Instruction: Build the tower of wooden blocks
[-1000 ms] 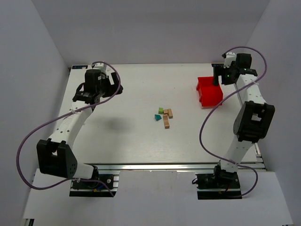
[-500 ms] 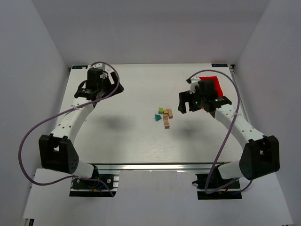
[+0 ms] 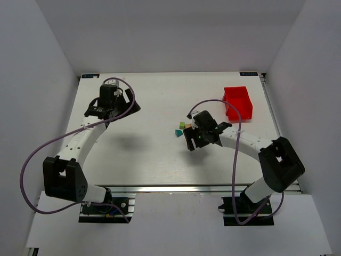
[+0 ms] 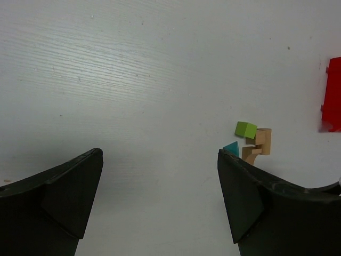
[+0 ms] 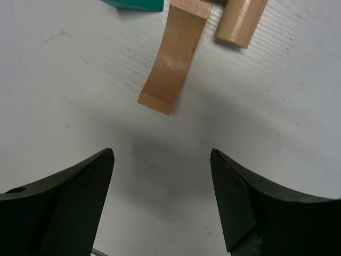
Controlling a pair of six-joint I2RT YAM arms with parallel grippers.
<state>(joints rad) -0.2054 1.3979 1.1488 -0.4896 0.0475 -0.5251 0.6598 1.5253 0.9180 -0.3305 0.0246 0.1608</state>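
The tan arch block's far end is crowded against other blocks, so my right gripper should grab its clear near end (image 5: 156, 101) and pass it to my left gripper.
The small wood blocks lie in a loose cluster mid-table, not stacked. The top view shows a lime-green block (image 3: 182, 125) and a teal block (image 3: 178, 132); my right arm covers most of the tan ones. My right gripper (image 3: 191, 140) hovers open just above the cluster. In the right wrist view, the open right gripper (image 5: 162, 160) frames bare table, with a tan arch block (image 5: 175, 58), a tan bar (image 5: 241, 21) and the teal block (image 5: 136, 4) just ahead. My left gripper (image 3: 113, 106) is open and empty at the far left. The left wrist view, with the open left gripper (image 4: 160, 176), shows the green block (image 4: 245, 129) far off.
A red plastic bin (image 3: 237, 104) stands at the back right, and its edge also shows in the left wrist view (image 4: 333, 101). Grey walls enclose the white table (image 3: 149, 154) on three sides. The arm bases sit at the near edge.
My right arm swung from over the red bin leftward and down to just above the block cluster. My left arm shifted only slightly.
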